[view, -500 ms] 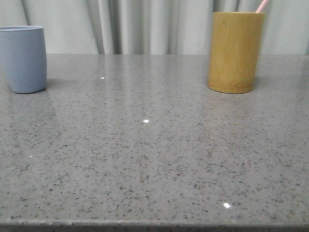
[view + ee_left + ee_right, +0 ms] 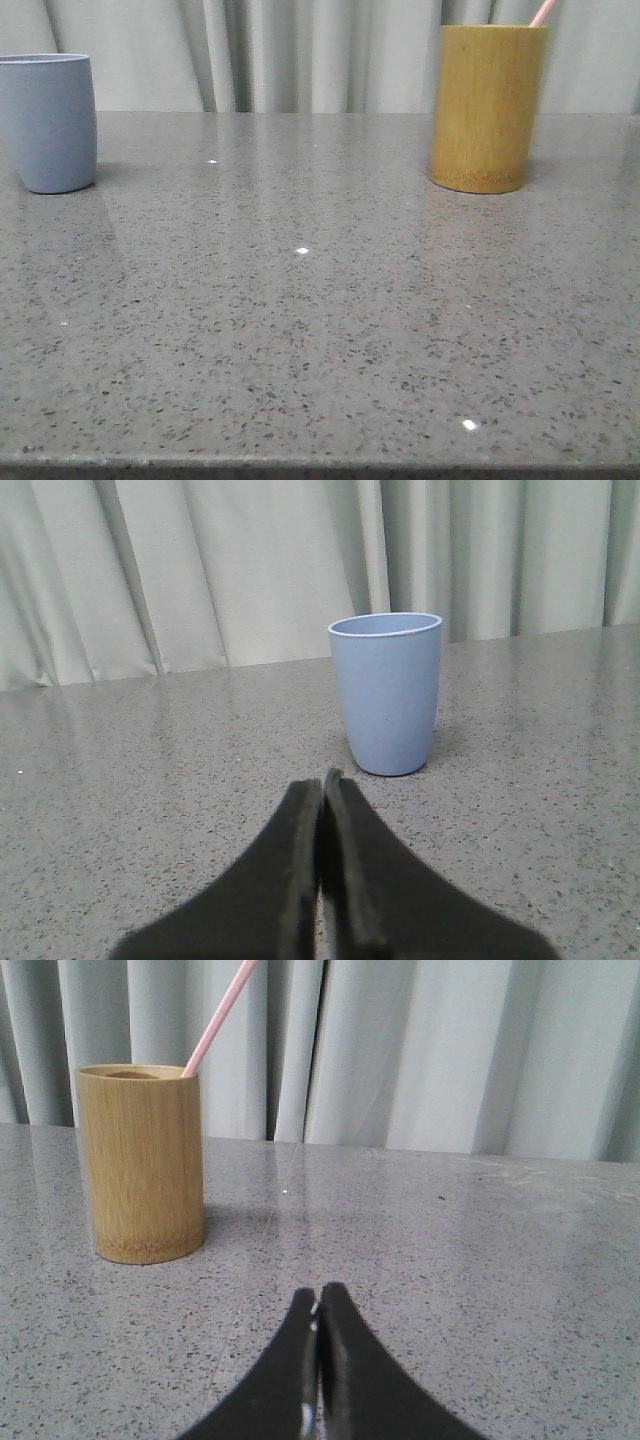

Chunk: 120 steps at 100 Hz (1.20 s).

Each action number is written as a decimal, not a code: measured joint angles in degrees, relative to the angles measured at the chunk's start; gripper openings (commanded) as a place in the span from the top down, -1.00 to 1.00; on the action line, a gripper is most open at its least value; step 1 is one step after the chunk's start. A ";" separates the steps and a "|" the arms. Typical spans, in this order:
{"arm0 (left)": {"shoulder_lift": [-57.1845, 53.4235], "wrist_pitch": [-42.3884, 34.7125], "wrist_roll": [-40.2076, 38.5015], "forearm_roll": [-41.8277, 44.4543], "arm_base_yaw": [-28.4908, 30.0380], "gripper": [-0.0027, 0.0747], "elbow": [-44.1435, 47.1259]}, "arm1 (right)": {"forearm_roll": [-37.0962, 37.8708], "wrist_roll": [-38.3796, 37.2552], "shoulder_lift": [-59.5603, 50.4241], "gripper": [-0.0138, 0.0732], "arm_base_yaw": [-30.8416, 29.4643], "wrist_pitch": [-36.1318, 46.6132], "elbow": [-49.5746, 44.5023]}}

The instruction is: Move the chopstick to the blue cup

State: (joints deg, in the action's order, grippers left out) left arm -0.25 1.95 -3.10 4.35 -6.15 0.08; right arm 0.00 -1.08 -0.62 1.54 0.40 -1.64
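Note:
My left gripper will grip the blue cup's rim (image 2: 8, 59) (image 2: 335, 629) on the side facing away from the tan bamboo cylinder.
The blue cup (image 2: 48, 122) stands at the far left of the table; in the left wrist view the blue cup (image 2: 386, 692) is upright and looks empty. A pale pink chopstick (image 2: 543, 12) leans out of the tan bamboo cylinder (image 2: 487, 107) at the far right; the chopstick also shows in the right wrist view (image 2: 218, 1018), slanting out of the cylinder (image 2: 142, 1163). My left gripper (image 2: 322, 780) is shut and empty, short of the blue cup. My right gripper (image 2: 318, 1294) is shut and empty, short of the cylinder and to one side of it. Neither arm shows in the front view.
The grey speckled table (image 2: 320, 300) runs to a front edge at the bottom of the front view. Pale curtains (image 2: 300, 50) hang behind the table.

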 measured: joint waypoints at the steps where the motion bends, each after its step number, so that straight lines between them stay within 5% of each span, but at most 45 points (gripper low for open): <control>1: 0.00 0.00 0.00 0.00 0.00 0.98 0.00 | 0.00 0.00 0.00 0.84 0.00 0.00 0.00; 59: 0.00 1.11 -0.38 -2.78 0.00 0.98 -0.27 | 0.00 0.00 0.00 0.84 0.00 7.07 0.00; 84: 1.50 13.40 -0.51 -6.92 0.00 0.98 -8.95 | 0.00 -0.60 1.03 0.84 0.00 -10.63 11.49; 120: 20.14 30.30 -0.55 -8.19 0.00 0.98 -32.51 | -0.87 -0.65 17.37 0.84 0.00 -36.79 35.59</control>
State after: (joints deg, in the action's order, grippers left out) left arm 19.89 32.25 -3.65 -3.84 -6.15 -32.42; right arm -0.87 -1.73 16.75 1.54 -36.38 33.95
